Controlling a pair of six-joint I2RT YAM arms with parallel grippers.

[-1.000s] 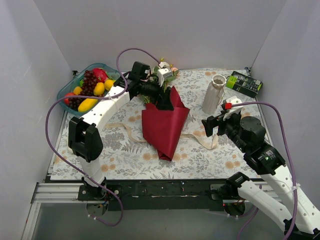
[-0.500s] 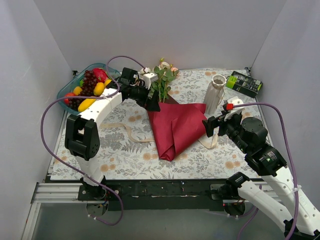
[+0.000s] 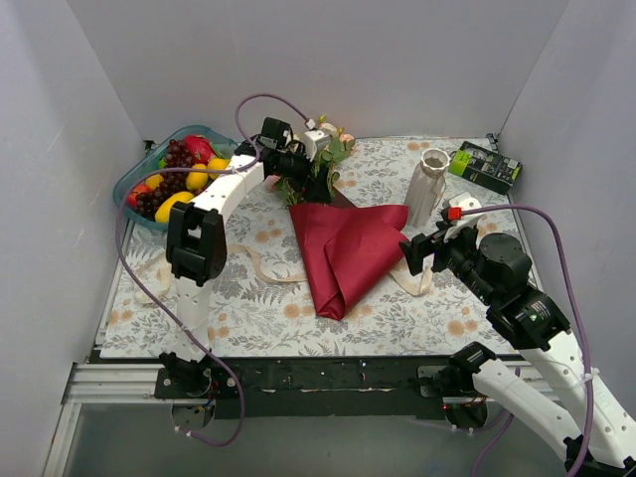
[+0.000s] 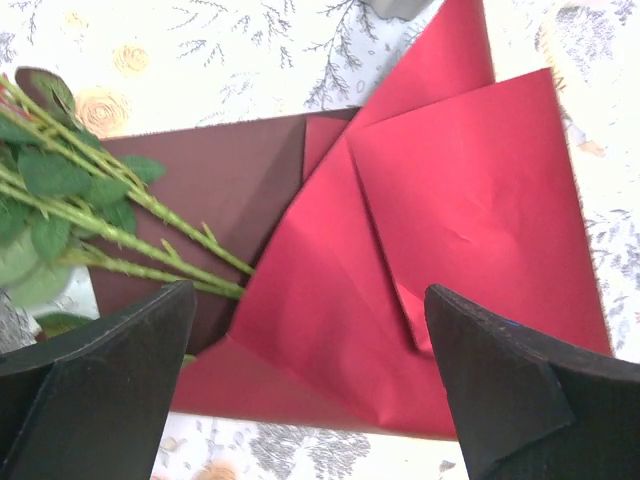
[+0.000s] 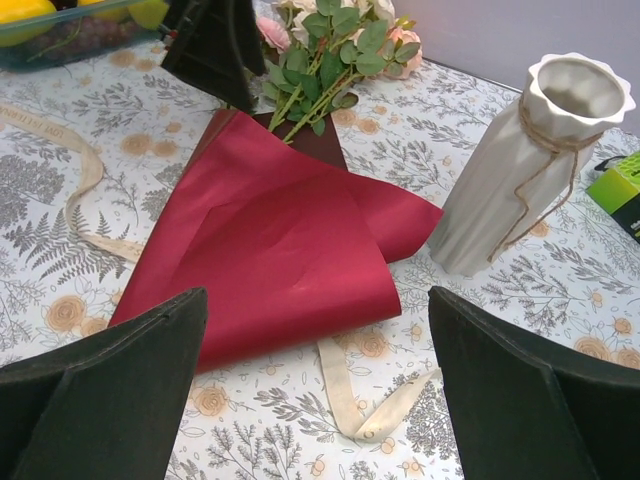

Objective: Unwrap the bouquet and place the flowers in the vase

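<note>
The dark red paper's folded edge covers the stem ends, so the robot's left gripper needs to pinch that edge (image 4: 284, 235) and pull it open before it takes the flowers.
The bouquet is undone. Its dark red paper (image 3: 348, 248) lies spread on the tablecloth, folded over itself. The flowers (image 3: 324, 159) rest with their green stems (image 4: 130, 215) on the paper's far end and their heads toward the back wall. My left gripper (image 3: 295, 164) hovers open above the stems, holding nothing (image 4: 310, 385). The beige ribbon (image 5: 372, 398) lies loose beside the paper. The off-white ribbed vase (image 3: 427, 187) stands upright to the right of the paper. My right gripper (image 3: 422, 248) is open near the paper's right corner (image 5: 320, 390), with nothing in it.
A blue bowl of fruit (image 3: 169, 179) sits at the back left, close behind the left arm. A black-and-green box (image 3: 484, 166) lies at the back right beyond the vase (image 5: 530, 160). More ribbon (image 3: 248, 263) trails across the cloth left of the paper.
The left gripper opened and let the paper go. The paper fell open toward the right and now lies flatter. The left arm moved up and back over the stems. The right arm stayed still.
</note>
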